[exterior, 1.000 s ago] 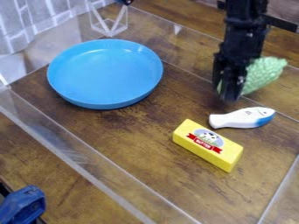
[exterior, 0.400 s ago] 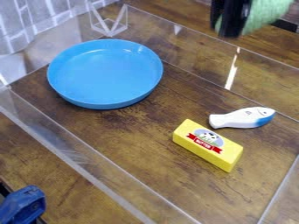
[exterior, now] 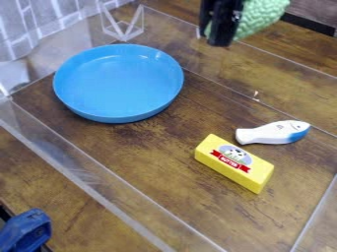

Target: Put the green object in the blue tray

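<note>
Next, I release the green object just inside the blue tray's far rim point(exterior: 144, 67), on the tray's side toward my gripper.
The green object point(exterior: 262, 14), a light green bumpy toy vegetable, hangs in the air at the top of the view, right of centre. My black gripper point(exterior: 222, 28) is shut on it, its fingers dark against the vegetable's left side. The blue tray point(exterior: 79, 102), a wide round shallow dish, lies on the wooden table at the left, below and to the left of the gripper. Nothing lies inside the tray. The upper part of the arm is cut off by the top edge.
A yellow block with a cartoon face point(exterior: 235, 162) lies at the lower right. A white and blue fish-shaped toy point(exterior: 274, 133) lies beyond it, near the right edge. A clear plastic wall point(exterior: 79, 157) borders the table's front left.
The gripper has lifted the green object off the table at the right, then carried it up and to the left, toward the tray's side.
</note>
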Motion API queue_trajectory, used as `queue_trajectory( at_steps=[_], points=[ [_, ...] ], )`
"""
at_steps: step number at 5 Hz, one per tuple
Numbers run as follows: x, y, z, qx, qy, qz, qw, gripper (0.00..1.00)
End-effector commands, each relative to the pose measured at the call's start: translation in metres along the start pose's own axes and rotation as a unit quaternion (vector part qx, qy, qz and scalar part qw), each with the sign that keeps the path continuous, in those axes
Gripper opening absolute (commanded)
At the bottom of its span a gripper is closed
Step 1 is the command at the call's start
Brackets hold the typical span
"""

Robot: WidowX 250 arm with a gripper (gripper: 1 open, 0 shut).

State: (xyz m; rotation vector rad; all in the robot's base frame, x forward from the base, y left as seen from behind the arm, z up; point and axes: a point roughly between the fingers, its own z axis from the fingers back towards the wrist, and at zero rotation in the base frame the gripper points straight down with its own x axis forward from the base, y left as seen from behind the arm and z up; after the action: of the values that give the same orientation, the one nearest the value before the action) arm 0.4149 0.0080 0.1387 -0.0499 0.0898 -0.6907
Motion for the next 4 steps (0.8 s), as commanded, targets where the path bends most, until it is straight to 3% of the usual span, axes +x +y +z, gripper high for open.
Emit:
queue_trajectory(
  at_steps=[1, 3, 4],
  points=[
    [-0.037, 0.021, 0.040, 0.044, -0.032, 0.049, 0.9973, 0.00],
    [-0.086, 0.042, 0.027, 0.047, -0.018, 0.111, 0.9925, 0.00],
    [-0.100, 0.042, 0.031, 0.049, -0.015, 0.131, 0.9901, 0.00]
  ],
)
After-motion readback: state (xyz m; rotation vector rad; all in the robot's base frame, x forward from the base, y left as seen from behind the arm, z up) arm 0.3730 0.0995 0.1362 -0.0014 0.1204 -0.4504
